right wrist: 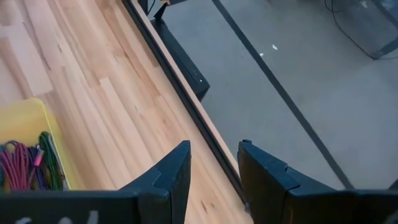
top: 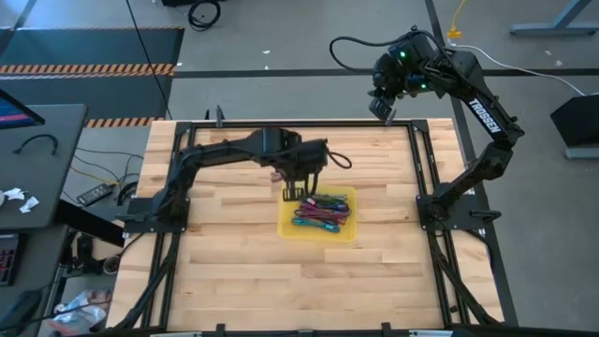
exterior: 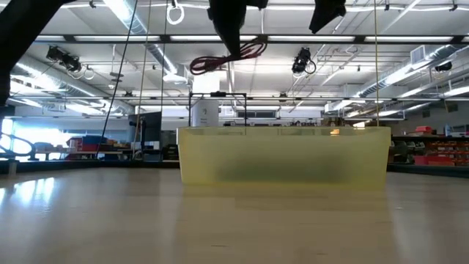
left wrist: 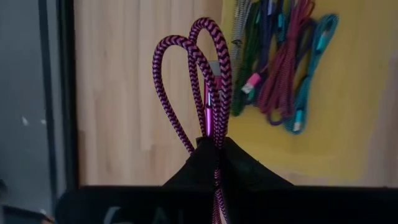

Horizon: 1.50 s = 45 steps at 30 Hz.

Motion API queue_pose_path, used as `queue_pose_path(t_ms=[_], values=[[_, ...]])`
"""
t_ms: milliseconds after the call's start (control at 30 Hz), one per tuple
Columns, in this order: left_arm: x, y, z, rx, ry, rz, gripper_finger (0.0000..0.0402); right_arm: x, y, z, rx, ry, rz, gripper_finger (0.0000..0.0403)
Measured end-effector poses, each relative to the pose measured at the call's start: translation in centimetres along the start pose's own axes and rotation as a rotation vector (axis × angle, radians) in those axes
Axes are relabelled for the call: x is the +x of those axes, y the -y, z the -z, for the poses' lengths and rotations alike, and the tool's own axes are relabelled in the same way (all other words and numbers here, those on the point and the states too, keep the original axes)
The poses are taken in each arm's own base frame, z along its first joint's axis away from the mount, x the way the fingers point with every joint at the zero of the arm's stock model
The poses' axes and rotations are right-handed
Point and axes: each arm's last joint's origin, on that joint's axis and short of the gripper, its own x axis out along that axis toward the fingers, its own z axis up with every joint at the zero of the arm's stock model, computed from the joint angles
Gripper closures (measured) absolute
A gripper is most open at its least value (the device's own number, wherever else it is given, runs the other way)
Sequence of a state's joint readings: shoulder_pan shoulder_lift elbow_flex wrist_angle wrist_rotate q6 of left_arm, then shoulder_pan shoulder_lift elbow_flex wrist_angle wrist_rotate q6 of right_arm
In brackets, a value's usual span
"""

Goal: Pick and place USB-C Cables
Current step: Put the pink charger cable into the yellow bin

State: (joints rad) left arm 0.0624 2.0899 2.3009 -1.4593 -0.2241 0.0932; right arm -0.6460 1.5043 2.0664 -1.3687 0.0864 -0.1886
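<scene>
My left gripper needs to let go of the magenta cable on the pile [top: 321,207] [left wrist: 272,71], between the green cable and the maroon cable.
My left gripper [top: 301,183] hangs over the far left corner of the square yellow tray [top: 348,230], shut on a magenta braided USB-C cable [left wrist: 194,62]. In the low view that cable [exterior: 223,59] loops out on both sides of the fingers, well above the tray [exterior: 284,155]. Several more bundled cables [top: 321,211], maroon, teal, purple and green, lie in the tray; the left wrist view shows them too [left wrist: 283,68]. My right gripper [right wrist: 214,168] is open, raised above the table's far right edge, away from the tray. My left gripper pinches the magenta cable between its two shut fingers [left wrist: 233,163], which point down from above. Two loops [left wrist: 208,37] and a connector [left wrist: 209,112] stick out past the fingertips. The cable is lifted clear of tray and table, its loops slack [exterior: 198,66].
The tray sits about at the table's centre, with bare wood [top: 234,271] around it. A black frame rail [right wrist: 180,93] runs along the far edge below my right gripper. Beyond it is grey floor.
</scene>
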Motion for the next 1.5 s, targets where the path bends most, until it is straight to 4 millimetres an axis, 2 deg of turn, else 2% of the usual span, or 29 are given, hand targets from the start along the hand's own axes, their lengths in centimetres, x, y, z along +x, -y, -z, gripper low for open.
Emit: queue_pose_path(t_ms=[167, 367, 533, 633, 1067, 1267, 1500], values=[[0.3, -1.4, -0.1, 0.102, 0.027, 0.035, 0.0393, 0.0, 0.0, -0.2, 0.060, 0.020, 0.005, 0.0266], [2.1, -1.1, -1.6, 0.225, 0.112, 0.083, 0.0393, 0.0, 0.2, -0.6, 0.121, 0.065, 0.034, 0.0266], [5.1, 0.0, -3.1, 0.267, 0.166, 0.194, 0.0393, 0.0, 0.2, -0.8, 0.158, 0.086, 0.035, 0.0266], [7.2, 0.9, -3.9, 0.280, 0.167, 0.205, 0.0393, 0.0, 0.2, -0.8, 0.180, 0.088, 0.034, 0.0266], [15.9, 3.4, -4.2, 0.276, 0.006, 0.275, 0.0393, 0.0, 0.2, -0.8, 0.199, 0.088, 0.033, 0.0266], [18.3, 4.0, -4.0, 0.258, -0.034, 0.284, 0.0393, 0.0, 0.2, -0.9, 0.197, 0.089, 0.034, 0.0266], [19.4, 4.2, -4.2, 0.252, -0.020, 0.283, 0.0393, 0.0, 0.2, -0.9, 0.178, 0.090, 0.035, 0.0266]])
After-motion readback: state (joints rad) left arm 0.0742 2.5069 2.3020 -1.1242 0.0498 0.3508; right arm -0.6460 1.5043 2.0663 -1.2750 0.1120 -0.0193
